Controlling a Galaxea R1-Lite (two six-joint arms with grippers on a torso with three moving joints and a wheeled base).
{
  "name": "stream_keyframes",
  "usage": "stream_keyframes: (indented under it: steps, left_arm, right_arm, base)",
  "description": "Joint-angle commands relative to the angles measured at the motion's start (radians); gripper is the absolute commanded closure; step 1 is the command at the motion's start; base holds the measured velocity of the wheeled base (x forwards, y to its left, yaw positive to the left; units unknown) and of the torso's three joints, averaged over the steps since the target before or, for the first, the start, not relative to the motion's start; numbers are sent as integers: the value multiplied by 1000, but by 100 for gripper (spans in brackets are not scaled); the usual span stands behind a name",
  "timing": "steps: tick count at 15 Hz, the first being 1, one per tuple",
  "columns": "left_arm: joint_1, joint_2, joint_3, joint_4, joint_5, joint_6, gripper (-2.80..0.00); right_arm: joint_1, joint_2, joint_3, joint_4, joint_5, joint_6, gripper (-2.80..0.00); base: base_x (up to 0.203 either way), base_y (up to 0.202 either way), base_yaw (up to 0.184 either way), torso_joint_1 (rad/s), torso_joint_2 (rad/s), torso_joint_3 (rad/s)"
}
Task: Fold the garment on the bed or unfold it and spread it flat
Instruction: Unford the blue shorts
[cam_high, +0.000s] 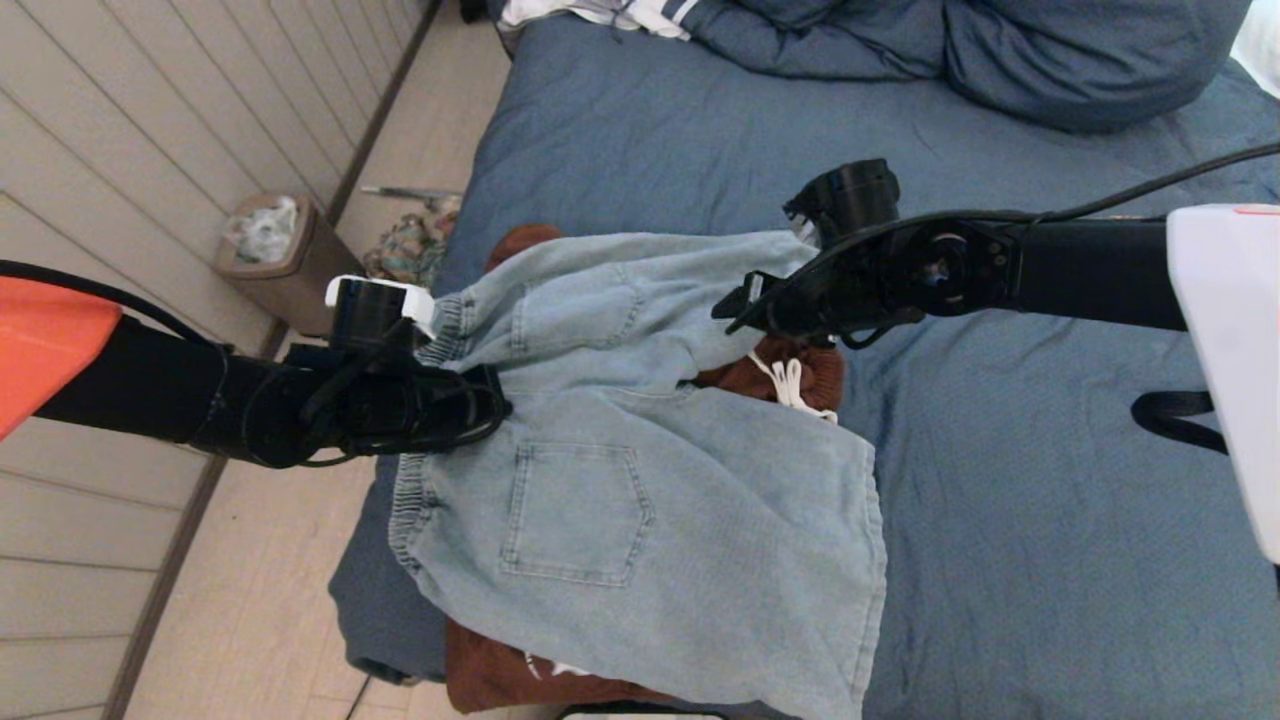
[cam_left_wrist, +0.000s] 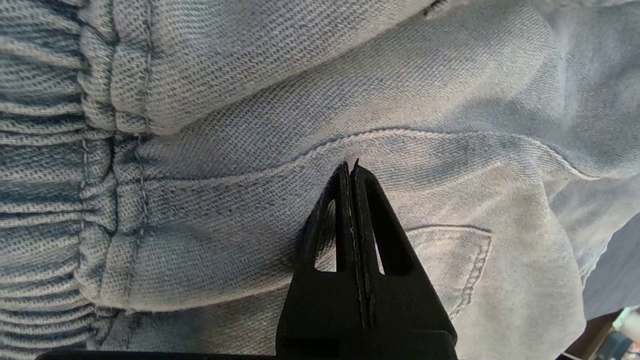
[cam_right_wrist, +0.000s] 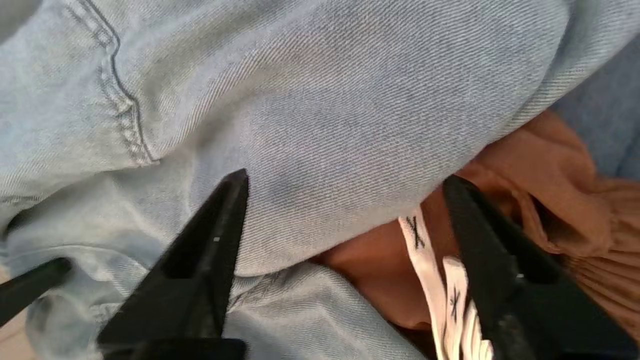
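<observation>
I should pinch the far leg's inner edge (cam_high: 732, 362) with my right gripper and pull it toward the near leg, because the far leg slants away from the near leg.
A pair of light-blue denim shorts (cam_high: 640, 500) (cam_left_wrist: 250, 100) (cam_right_wrist: 300, 100), the garment, lies on the bed (cam_high: 1000, 500) near its left edge, one leg laid over toward the back. My left gripper (cam_high: 497, 402) (cam_left_wrist: 350, 165) is shut at the elastic waistband. Its tips press against the denim and no cloth shows between the fingers. My right gripper (cam_high: 738, 308) (cam_right_wrist: 345, 177) hangs open just above the hem of the far leg, with nothing between its fingers. Under the shorts lies a brown garment (cam_high: 800, 375) (cam_right_wrist: 525, 165) with a white drawstring (cam_high: 792, 385) (cam_right_wrist: 425, 260).
Rumpled blue bedding (cam_high: 1000, 60) and a white striped piece of clothing (cam_high: 600, 12) lie at the head of the bed. Off the bed's left edge are a brown waste bin (cam_high: 275, 255), some clutter (cam_high: 410, 245) and the wooden floor (cam_high: 250, 600).
</observation>
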Motion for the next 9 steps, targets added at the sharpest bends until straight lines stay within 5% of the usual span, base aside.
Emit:
stream_keyframes:
  steps: [1,3,4,9]
  left_arm:
    - [4,-15,2,1,-1,-4,0]
    - [4,-22,9,0,-2,-6,0]
    - [4,-22,14,-4,-2,-6,0]
    - [3,-22,17,0,-2,-4,0]
  right_arm:
    - [2,22,0,1,0,2,-280]
    - [5,46,0,-1,0,2,-280]
    - [7,54,-1,-1,0,2,0]
    - [2,46,-1,-17,-2,2,0]
  base:
    - [0,0,0,0,0,0]
    - [0,0,0,0,0,0]
    - [0,0,0,0,0,0]
    - [0,0,0,0,0,0]
